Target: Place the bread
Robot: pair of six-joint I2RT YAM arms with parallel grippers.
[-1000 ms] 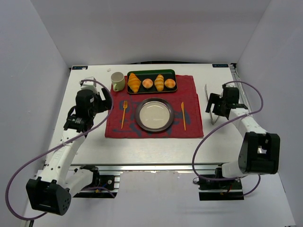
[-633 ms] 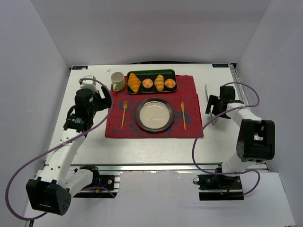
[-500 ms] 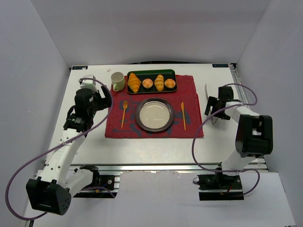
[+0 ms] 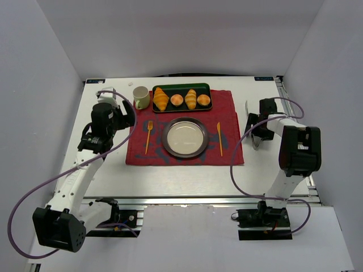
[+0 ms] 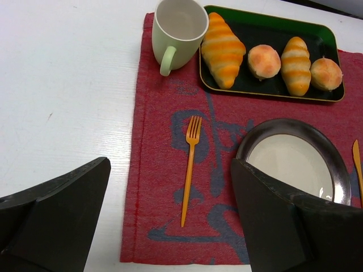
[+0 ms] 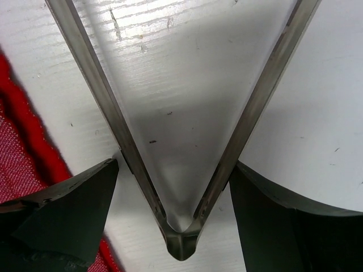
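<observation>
I'll close the right gripper's tongs around the slim golden bread (image 4: 191, 100) between the two round buns in the green tray.
The bread (image 4: 191, 98) is a slim ridged golden roll lying in the green tray (image 4: 181, 86) at the back, between two round buns; it also shows in the left wrist view (image 5: 296, 65). My left gripper (image 4: 127, 116) is open and empty, hovering above the placemat's left edge near the fork (image 5: 189, 170). My right gripper (image 4: 255, 131) is open and low over the table, right of the placemat. In the right wrist view its jaws (image 6: 173, 164) straddle the hinge end of metal tongs (image 6: 91, 62), close to both tong arms.
A larger croissant (image 4: 161, 98) and round buns (image 4: 177, 100) share the tray. A pale green cup (image 4: 140, 97) stands left of the tray. A dark-rimmed plate (image 4: 165, 137) sits mid-placemat, with an orange fork (image 4: 148, 137) on its left and a knife (image 4: 219, 139) on its right.
My right arm has folded back toward the far side, with the gripper staying over the tongs. My left gripper has shifted slightly toward the back.
</observation>
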